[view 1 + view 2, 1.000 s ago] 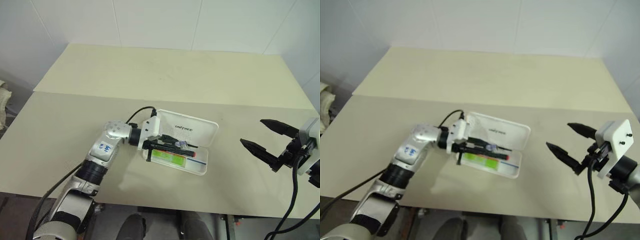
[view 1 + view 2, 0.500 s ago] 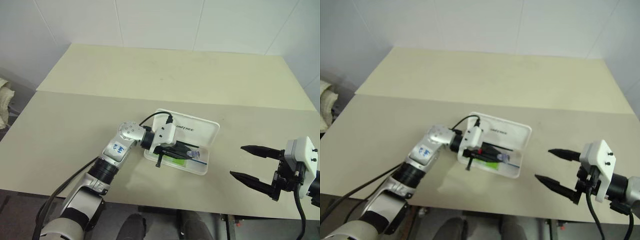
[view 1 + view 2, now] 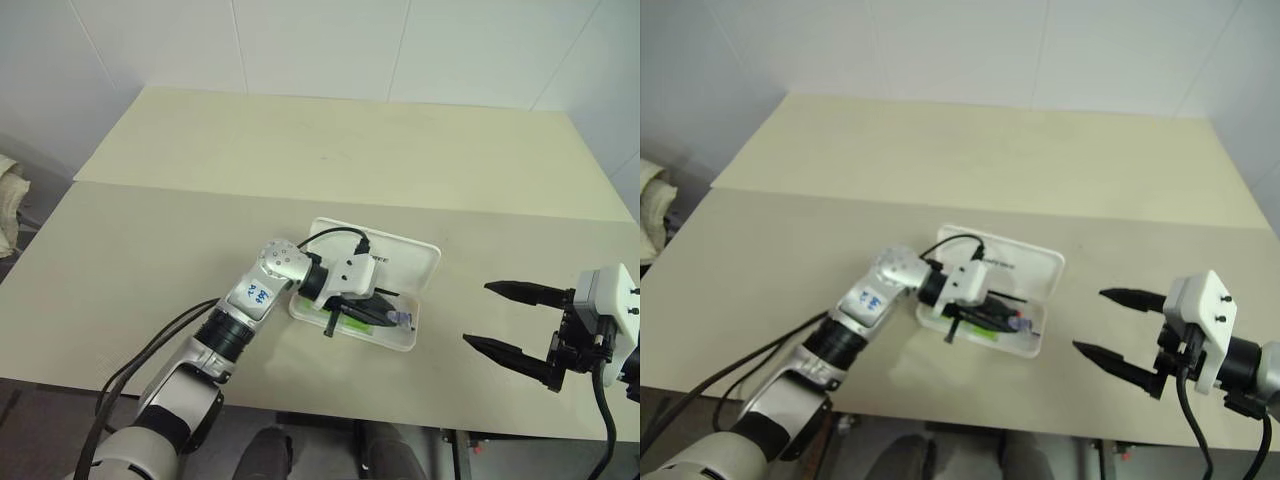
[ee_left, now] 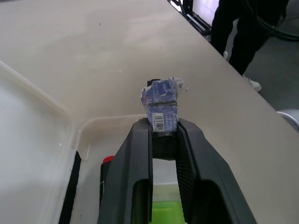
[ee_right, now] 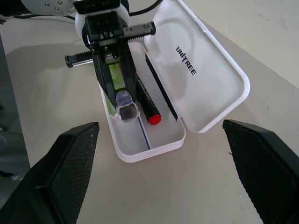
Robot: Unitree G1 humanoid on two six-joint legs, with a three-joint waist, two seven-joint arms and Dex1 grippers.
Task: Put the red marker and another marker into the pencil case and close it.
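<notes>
Next, I let go of the grey-blue stub with my left gripper in the small tray compartment [image 3: 399, 331] [image 4: 164, 145] just past the pale green highlighter.
The white pencil case [image 3: 408, 263] lies open on the table, its lid [image 5: 196, 79] folded back. In its tray lie the red marker [image 5: 148, 106], black with a red end, and the pale green highlighter [image 5: 114, 77]. My left gripper [image 4: 163, 128] reaches low over the tray above the highlighter. It is shut on a small grey-blue stub [image 5: 126, 109] wrapped in clear plastic with a barcode. My right gripper [image 3: 480, 314] hovers open to the right of the case, apart from it, holding nothing.
The beige table [image 3: 300, 150] stretches far behind the case, with a seam across it. A white wall rises at the back. A person's dark legs [image 4: 243, 32] stand beyond the table edge in the left wrist view.
My left gripper has slid to the right along the tray, carrying the stub. My right gripper has sunk a little and turned more level.
</notes>
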